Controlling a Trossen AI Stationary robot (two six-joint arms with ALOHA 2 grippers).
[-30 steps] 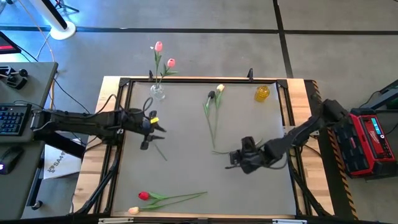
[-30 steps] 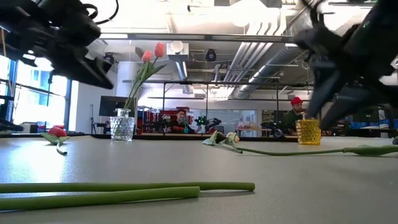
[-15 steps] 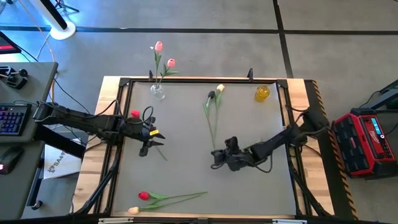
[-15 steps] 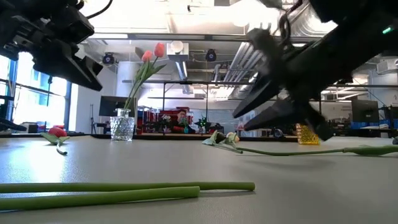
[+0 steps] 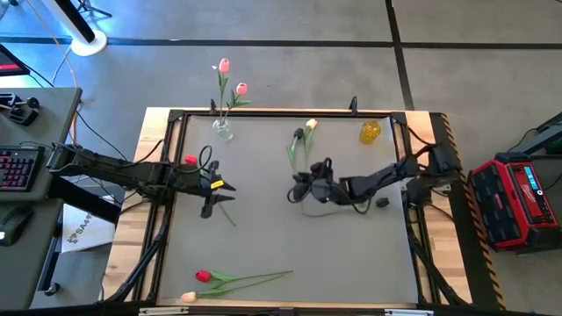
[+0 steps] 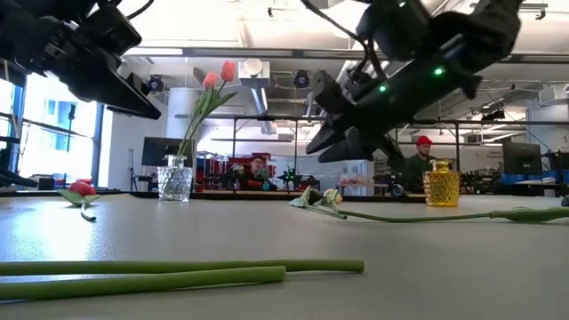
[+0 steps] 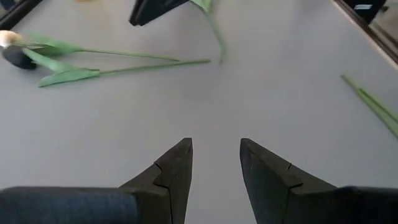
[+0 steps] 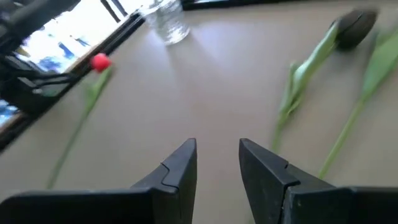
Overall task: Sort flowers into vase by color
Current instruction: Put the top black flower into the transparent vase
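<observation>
The near-black tulip lies beside the cream tulip, and my right gripper will close on the base of the leaves (image 5: pixel 293 164) (image 8: pixel 283 118) of that near-black tulip.
Two pink tulips (image 5: pixel 223 66) stand in a clear glass vase (image 5: pixel 222 130) at the far edge. A yellow vase (image 5: pixel 370 132) stands at the far right. A cream tulip and a near-black tulip (image 5: pixel 304 132) lie flat on the table, and their stems (image 5: pixel 301 180) run toward the near edge. My right gripper (image 5: pixel 297 190) is open, above those stems and clear of the table (image 6: pixel 331 140). A red tulip (image 5: pixel 190 161) lies by my left arm. My left gripper (image 5: pixel 217 190) is open and empty above its stem. A red and a cream tulip (image 5: pixel 200 279) lie at the near edge.
The black frame rail (image 5: pixel 290 114) runs around the grey tabletop. The green stems (image 6: pixel 178 271) of the near pair lie across the front. Bare tabletop (image 5: pixel 263 237) lies between the two grippers and the near pair. People show in the room beyond the table.
My right gripper has gone from the table's right middle toward the left and far edge, to above the stems of the cream and near-black tulips. My left arm has shifted a little, and the red tulip's head now shows beside it.
</observation>
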